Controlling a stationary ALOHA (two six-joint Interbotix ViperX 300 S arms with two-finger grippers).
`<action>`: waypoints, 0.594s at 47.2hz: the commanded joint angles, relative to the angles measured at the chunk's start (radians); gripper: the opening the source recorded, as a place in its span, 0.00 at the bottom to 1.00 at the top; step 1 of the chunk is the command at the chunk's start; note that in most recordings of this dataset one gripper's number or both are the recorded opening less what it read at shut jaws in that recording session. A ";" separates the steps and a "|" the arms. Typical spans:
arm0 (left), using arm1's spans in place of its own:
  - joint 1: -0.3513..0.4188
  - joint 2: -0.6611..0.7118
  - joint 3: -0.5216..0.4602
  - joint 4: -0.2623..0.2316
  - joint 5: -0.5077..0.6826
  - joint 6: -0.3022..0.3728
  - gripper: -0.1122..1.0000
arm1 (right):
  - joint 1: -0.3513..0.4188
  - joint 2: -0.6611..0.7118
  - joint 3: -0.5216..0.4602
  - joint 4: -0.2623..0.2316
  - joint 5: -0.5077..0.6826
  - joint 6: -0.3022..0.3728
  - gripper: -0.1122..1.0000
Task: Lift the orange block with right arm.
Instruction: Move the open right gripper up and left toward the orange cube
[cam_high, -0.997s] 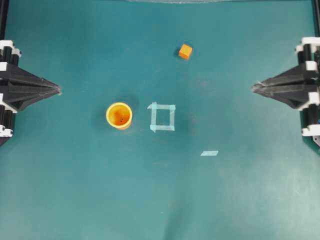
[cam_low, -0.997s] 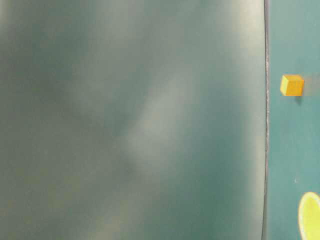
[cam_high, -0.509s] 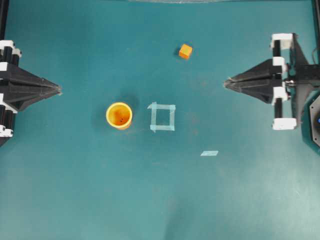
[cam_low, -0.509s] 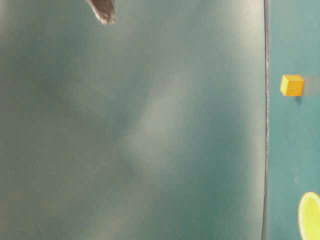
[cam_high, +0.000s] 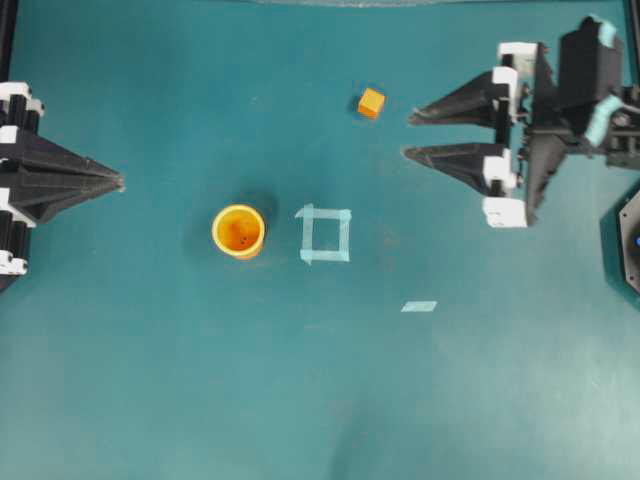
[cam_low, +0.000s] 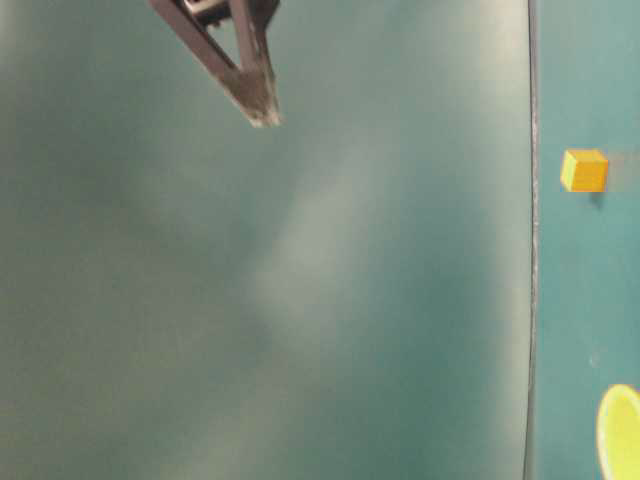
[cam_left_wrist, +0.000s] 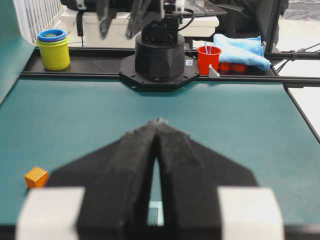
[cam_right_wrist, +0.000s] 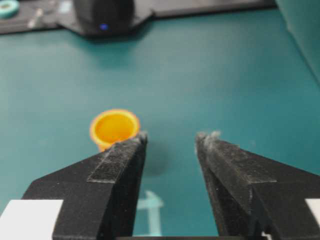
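Note:
The robot's right gripper needs to close on the opposite sides (cam_high: 370, 104) of the orange block, which sits past the pale tape square.
The small orange block (cam_high: 371, 102) sits on the teal table toward the far side; it also shows in the table-level view (cam_low: 584, 170) and in the left wrist view (cam_left_wrist: 36, 177). My right gripper (cam_high: 408, 135) is open and empty, its jaws spread, a short way right of the block and apart from it. It shows in its own wrist view (cam_right_wrist: 171, 136) with nothing between the jaws; the block is out of that view. My left gripper (cam_high: 118, 181) is shut and empty at the left edge, far from the block.
A yellow-orange cup (cam_high: 238, 231) stands left of centre, also in the right wrist view (cam_right_wrist: 114, 126). A pale tape square (cam_high: 325, 235) lies beside it and a tape strip (cam_high: 419, 306) lower right. Stacked cups (cam_left_wrist: 53, 47) and a red cup (cam_left_wrist: 208, 59) stand beyond the table.
My right gripper has moved left toward the block, turned, and opened from shut. The left arm, block and cup have not moved.

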 joint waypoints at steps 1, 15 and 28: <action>0.002 0.009 -0.029 0.002 -0.005 0.002 0.10 | -0.018 0.026 -0.046 0.003 0.000 0.002 0.58; 0.003 0.009 -0.029 0.000 -0.005 0.002 0.10 | -0.078 0.175 -0.155 0.002 0.080 0.003 0.70; 0.003 0.009 -0.029 0.002 -0.005 0.002 0.10 | -0.117 0.272 -0.252 0.002 0.169 0.003 0.71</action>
